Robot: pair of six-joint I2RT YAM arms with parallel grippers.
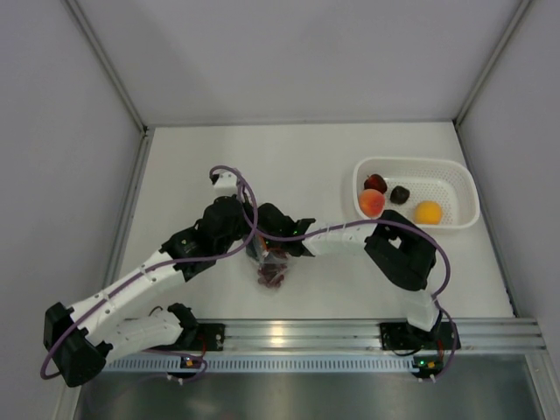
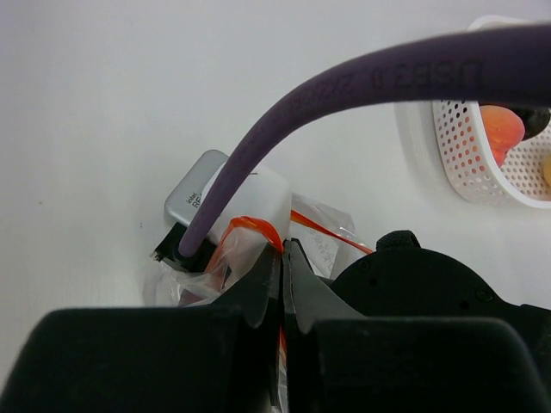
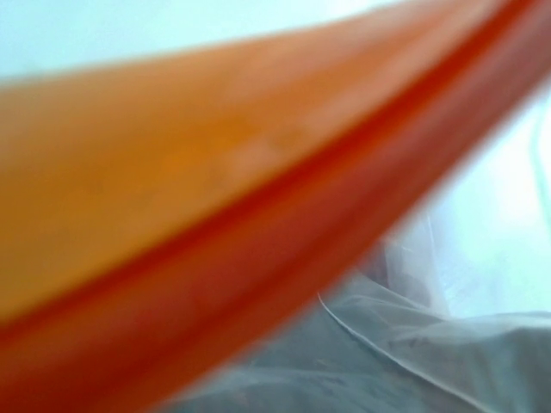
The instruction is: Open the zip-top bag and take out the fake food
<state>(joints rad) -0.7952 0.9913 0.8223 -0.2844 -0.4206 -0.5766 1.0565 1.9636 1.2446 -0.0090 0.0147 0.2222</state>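
I will use my right gripper to release the fake food, now inside the hanging bag, in the white basket (image 1: 386, 216), next to the orange-red peach and toward the orange-yellow fruit.
The zip-top bag (image 1: 265, 260) hangs between my two grippers near the table's middle, with a dark grape bunch (image 1: 271, 276) inside at its bottom. My left gripper (image 1: 253, 240) is shut on the bag's red-orange zip strip (image 2: 258, 225); its fingertips (image 2: 274, 262) pinch it. My right gripper (image 1: 280, 238) meets the bag from the right. The strip (image 3: 215, 215) fills its wrist view, blurred, with clear plastic (image 3: 413, 344) below; its fingers are hidden. The strip runs taut into it.
A white perforated basket (image 1: 459, 188) stands at the right rear. It holds an orange-red peach (image 1: 371, 203), a dark red piece (image 1: 375, 183), a blackish piece (image 1: 400, 194) and an orange-yellow fruit (image 1: 428, 212). The basket (image 2: 469, 163) also shows in the left wrist view.
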